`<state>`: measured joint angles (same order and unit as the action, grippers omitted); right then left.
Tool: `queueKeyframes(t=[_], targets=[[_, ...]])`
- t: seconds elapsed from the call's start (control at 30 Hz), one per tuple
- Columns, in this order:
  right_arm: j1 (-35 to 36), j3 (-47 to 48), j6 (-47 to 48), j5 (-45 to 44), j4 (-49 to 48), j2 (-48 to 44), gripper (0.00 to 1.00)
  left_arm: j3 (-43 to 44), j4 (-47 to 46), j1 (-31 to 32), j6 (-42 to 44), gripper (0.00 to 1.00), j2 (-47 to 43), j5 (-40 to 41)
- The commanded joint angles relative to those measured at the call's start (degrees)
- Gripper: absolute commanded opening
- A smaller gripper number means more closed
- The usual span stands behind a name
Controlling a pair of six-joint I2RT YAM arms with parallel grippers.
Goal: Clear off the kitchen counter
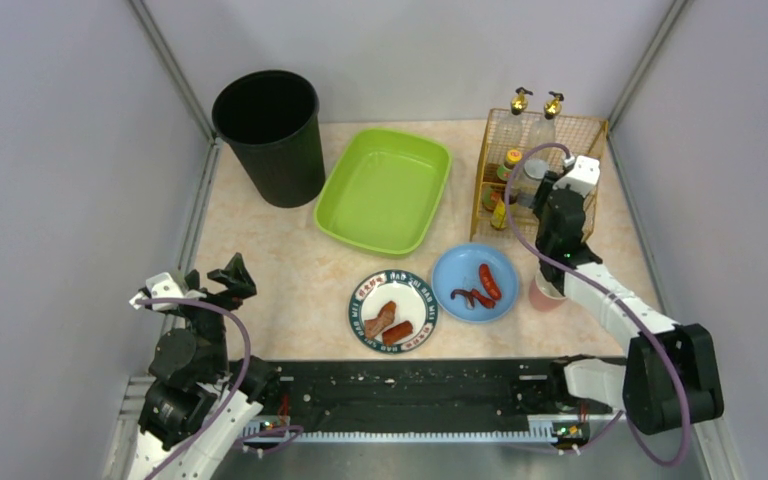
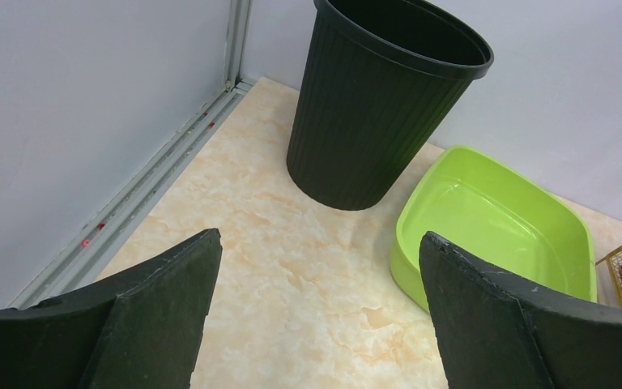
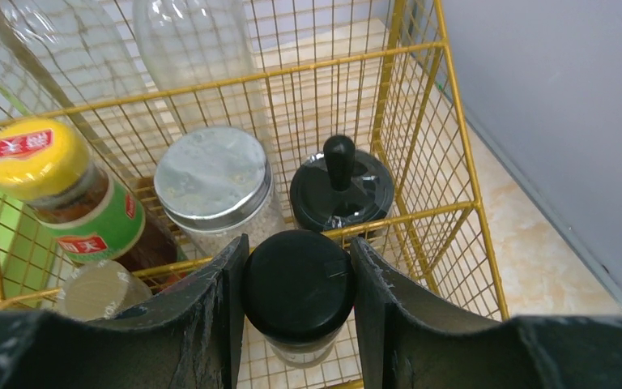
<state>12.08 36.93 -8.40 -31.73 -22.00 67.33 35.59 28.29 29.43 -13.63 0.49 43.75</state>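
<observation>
My right gripper needs to set the black-lidded jar, now at the basket's front, down in the gold wire basket's front row, before the silver-lidded jar (image 1: 533, 217) (image 3: 261, 350).
The kitchen counter (image 1: 280, 265) is pale marbled stone. My right gripper (image 3: 298, 241) reaches into the gold wire basket (image 3: 421, 121) and is shut on a black-lidded glass jar (image 3: 298, 284) at the basket's front right; in the top view that gripper (image 1: 545, 200) hides the jar. My left gripper (image 2: 317, 236) is open and empty, high over the counter at the near left (image 1: 215, 285). A patterned plate (image 1: 392, 310) holds two sausage pieces. A blue plate (image 1: 474, 282) holds red sausages.
A black bin (image 1: 270, 135) stands at the back left, with a green tray (image 1: 383, 188) beside it. The basket (image 1: 540, 135) also holds several jars and two tall bottles. A pink cup (image 1: 545, 293) stands beside the blue plate. A black rail (image 1: 410, 390) runs along the near edge.
</observation>
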Motion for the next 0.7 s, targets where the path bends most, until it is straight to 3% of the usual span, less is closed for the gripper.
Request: queueKeyframes(t=[0.0, 0.67], targets=[[-0.40, -1.21, -0.38, -0.26, -6.09, 2.15, 0.00, 1.32, -1.11, 0.27, -0.22, 0.96, -7.00, -0.44], [-0.42, -4.54, -4.99, 0.32, -10.89, 11.05, 0.00, 1.23, -1.31, 0.23, -0.08, 0.96, -7.00, -0.36]])
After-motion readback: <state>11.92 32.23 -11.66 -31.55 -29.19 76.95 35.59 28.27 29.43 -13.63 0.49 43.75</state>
